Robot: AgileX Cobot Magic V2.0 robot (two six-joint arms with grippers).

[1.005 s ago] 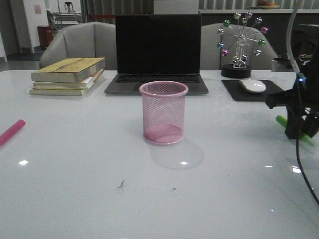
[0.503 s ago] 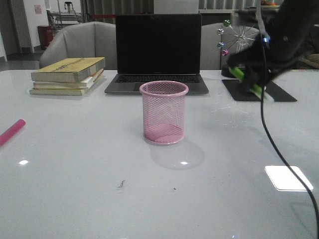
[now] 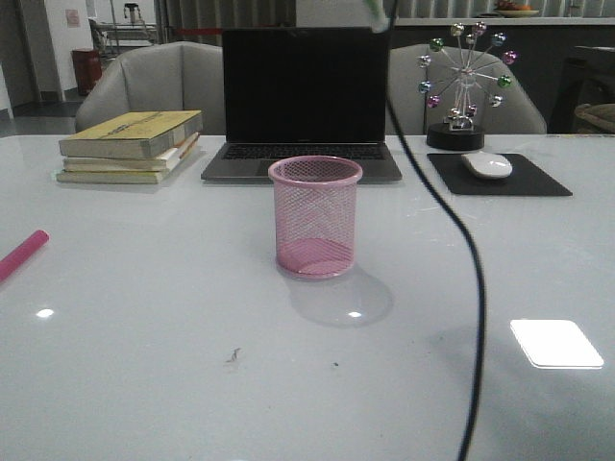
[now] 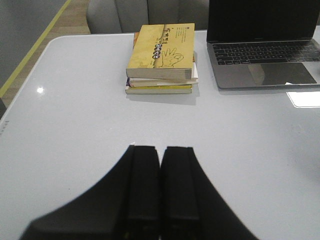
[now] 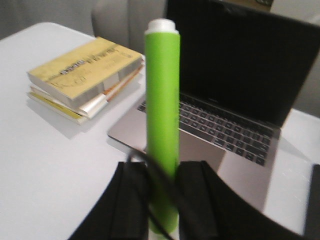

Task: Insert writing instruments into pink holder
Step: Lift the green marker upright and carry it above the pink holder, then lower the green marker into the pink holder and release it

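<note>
Next, my right gripper lets go of the lime green marker inside the empty pink holder (image 3: 314, 200), leaning on the holder's mesh rim. The marker is now still high above the holder.
The pink holder (image 3: 315, 216), a mesh cup, stands upright and empty in the middle of the table. The hot pink marker (image 3: 21, 254) lies flat at the table's left edge. My right gripper (image 5: 165, 167) is shut on the lime green marker (image 5: 162, 100), which sticks out past the fingers over the laptop. In the front view only a pale green tip (image 3: 376, 13) shows at the top edge, above and behind the holder. My left gripper (image 4: 160, 150) is shut on nothing above bare table, and the front view does not show it.
A stack of books (image 3: 130, 144) lies at the back left and an open laptop (image 3: 303, 106) stands behind the holder. A mouse on a black pad (image 3: 488, 165) and a ball ornament (image 3: 466, 86) are at the back right. The right arm's black cable (image 3: 466, 250) hangs down right of the holder.
The right arm lifted the green marker from the table's right side, swung it up and left, and left the front view at the top. Its cable now hangs across the view.
</note>
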